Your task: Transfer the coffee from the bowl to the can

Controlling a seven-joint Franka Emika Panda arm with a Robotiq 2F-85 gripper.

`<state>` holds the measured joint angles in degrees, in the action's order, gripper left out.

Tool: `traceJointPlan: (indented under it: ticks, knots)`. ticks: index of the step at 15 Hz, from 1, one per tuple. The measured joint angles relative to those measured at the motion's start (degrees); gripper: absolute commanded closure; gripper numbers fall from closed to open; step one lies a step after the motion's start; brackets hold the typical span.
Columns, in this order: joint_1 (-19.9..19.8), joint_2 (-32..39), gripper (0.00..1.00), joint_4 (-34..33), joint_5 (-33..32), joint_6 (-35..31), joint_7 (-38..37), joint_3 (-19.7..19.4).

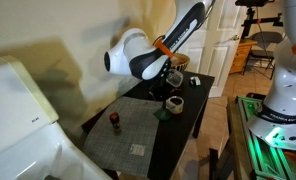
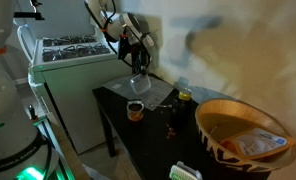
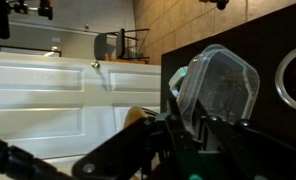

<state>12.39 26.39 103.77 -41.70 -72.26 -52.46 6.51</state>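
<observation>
I will release the clear plastic container on the grey mat (image 1: 126, 101) near the wall, just beyond the red-topped bottle. The container is now tilted above the black table.
My gripper (image 3: 188, 128) is shut on a clear plastic container (image 3: 223, 85) with dark coffee specks inside. It holds the container tilted above the black table, as both exterior views show (image 1: 172, 76) (image 2: 139, 80). The small open metal can (image 1: 174, 102) with a dark inside stands on the table just in front of and below the held container. It also shows in an exterior view (image 2: 135, 108), and its rim is at the right edge of the wrist view (image 3: 292, 75).
The black table (image 1: 188, 125) carries a grey mat (image 1: 138, 125), a small red-topped bottle (image 1: 115, 120) and an amber jar (image 2: 185, 96). A large striped woven basket (image 2: 243, 135) stands at one end. A white stove (image 2: 63, 60) stands beside the table.
</observation>
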Motion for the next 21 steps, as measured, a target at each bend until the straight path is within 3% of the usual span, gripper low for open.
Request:
traceJointPlan:
  ticks: [6,10,14,15,19,20,21]
  knots:
    - [-8.8,-16.69,0.96,13.38,6.98,-14.68,7.48,-3.58]
    - [-12.5,-24.96,0.96,19.77,14.46,-21.22,12.31,-6.91]
    - [-14.07,-29.41,0.96,19.93,24.27,-22.04,14.37,-8.52]
    - [-14.15,-30.09,0.83,19.63,27.02,-22.28,14.37,-8.6]
    - [-14.09,-31.39,0.83,19.39,31.87,-25.11,14.37,-8.32]
    - [-14.09,-31.39,0.96,19.4,32.0,-25.14,14.37,-8.33]
    - [-14.09,-31.39,0.96,19.4,32.05,-25.14,14.37,-8.33]
